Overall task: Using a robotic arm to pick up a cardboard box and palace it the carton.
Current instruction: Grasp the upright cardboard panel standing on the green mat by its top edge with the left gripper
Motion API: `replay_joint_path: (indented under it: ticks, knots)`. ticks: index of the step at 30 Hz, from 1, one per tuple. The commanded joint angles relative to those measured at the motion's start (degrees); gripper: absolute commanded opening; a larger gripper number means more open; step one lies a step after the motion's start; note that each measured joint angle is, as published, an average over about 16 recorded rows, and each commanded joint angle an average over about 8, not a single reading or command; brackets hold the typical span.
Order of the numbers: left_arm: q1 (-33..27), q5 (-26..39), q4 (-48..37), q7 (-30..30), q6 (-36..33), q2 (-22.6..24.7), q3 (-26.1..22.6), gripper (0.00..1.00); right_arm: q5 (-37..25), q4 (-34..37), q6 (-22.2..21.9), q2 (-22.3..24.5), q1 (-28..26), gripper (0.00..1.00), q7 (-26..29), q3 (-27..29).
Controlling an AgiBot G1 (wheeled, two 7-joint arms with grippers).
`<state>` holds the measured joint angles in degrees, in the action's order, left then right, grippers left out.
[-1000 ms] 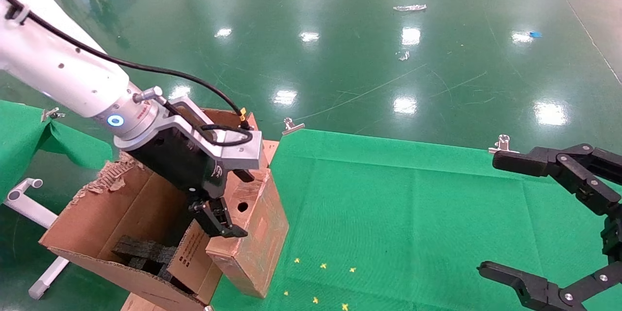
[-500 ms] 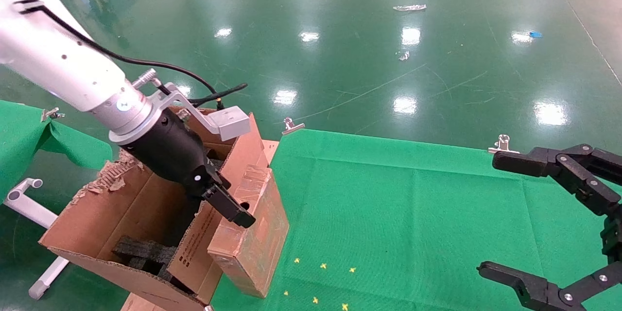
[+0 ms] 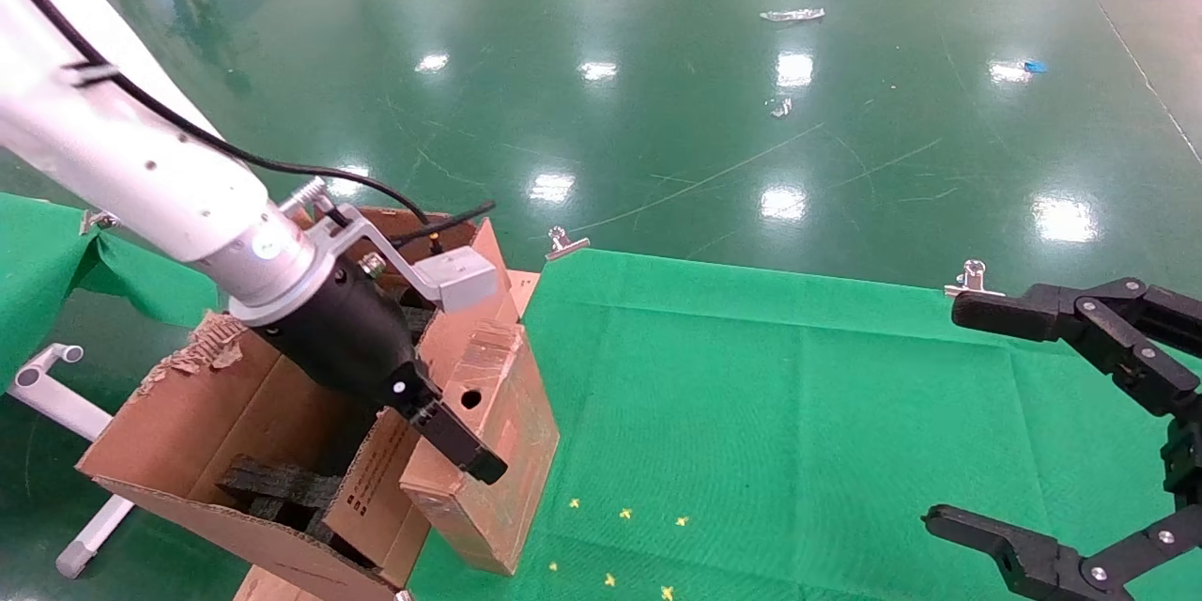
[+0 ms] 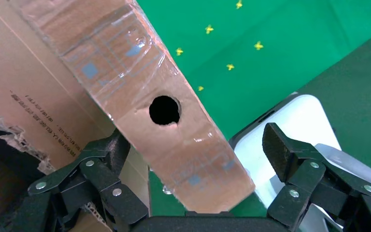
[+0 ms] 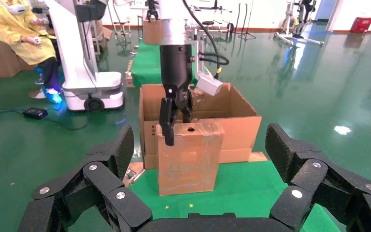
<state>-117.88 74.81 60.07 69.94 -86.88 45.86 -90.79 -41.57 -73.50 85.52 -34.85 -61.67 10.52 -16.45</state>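
Observation:
The fingers of my left gripper need to close across the narrow top of the cardboard box, on opposite sides beside the box's round hole (image 3: pixel 469 403) (image 4: pixel 170 118).
The cardboard box (image 3: pixel 502 451), reddish-brown and wrapped in shiny tape with a round hole in its top face, stands upright at the green table's left edge against the carton (image 3: pixel 178 413). My left gripper (image 3: pixel 441 427), on the white arm, is open and straddles the box's top. One finger (image 3: pixel 465 453) lies over the box's table-side face; the other is on the carton side. In the left wrist view the box (image 4: pixel 140 72) runs between the spread fingers of the left gripper (image 4: pixel 196 145). My right gripper (image 3: pixel 953 413) is open, empty and parked at the far right.
The carton holds black foam inserts (image 3: pixel 272 488). Yellow cross marks (image 3: pixel 624 515) dot the green cloth (image 3: pixel 798 413), held by metal clips (image 3: pixel 563 242). A white frame (image 3: pixel 66 394) and a second green table (image 3: pixel 47 263) lie to the left. The right wrist view shows a person (image 5: pixel 26 34) and a robot base (image 5: pixel 94 92).
The left wrist has turned and come down and forward, so its outer finger now reaches lower over the box's table-side face. The box and the right arm have stayed in place.

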Motion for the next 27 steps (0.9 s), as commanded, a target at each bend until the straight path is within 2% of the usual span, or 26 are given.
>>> replay_joint_path:
  ticks: [1, 4, 5, 8, 9, 12, 13, 27]
  knots:
    - [0.5, 0.6, 0.6, 1.1, 0.6, 0.3, -0.4, 0.93, 0.0, 0.0, 0.0, 0.0, 0.0, 1.00, 0.0, 0.0]
    - [1.3, 0.8, 0.8, 1.3, 1.3, 0.5, -0.6, 0.69, 0.0, 0.0, 0.0, 0.0, 0.0, 1.00, 0.0, 0.0]
    - [1.5, 0.8, 0.9, 1.3, 1.5, 0.6, -0.7, 0.59, 0.0, 0.0, 0.0, 0.0, 0.0, 0.94, 0.0, 0.0]
    - [1.9, 0.7, 1.0, 1.0, 1.8, 0.7, -0.7, 0.24, 0.0, 0.0, 0.0, 0.0, 0.0, 0.58, 0.0, 0.0]
    - [2.0, 0.7, 1.0, 0.9, 1.9, 0.7, -0.7, 0.17, 0.0, 0.0, 0.0, 0.0, 0.0, 0.45, 0.0, 0.0]
    - [2.1, 0.9, 1.1, 0.5, 2.0, 0.7, -0.7, 0.03, 0.0, 0.0, 0.0, 0.0, 0.0, 0.08, 0.0, 0.0]
    - [2.1, 1.0, 1.1, 0.4, 2.1, 0.7, -0.8, 0.00, 0.0, 0.0, 0.0, 0.0, 0.0, 0.01, 0.0, -0.1]
    - [1.4, 5.0, 1.6, -1.4, 3.9, 1.3, -1.5, 0.00, 0.1, 0.0, 0.0, 0.0, 0.0, 0.00, -0.1, -0.1]
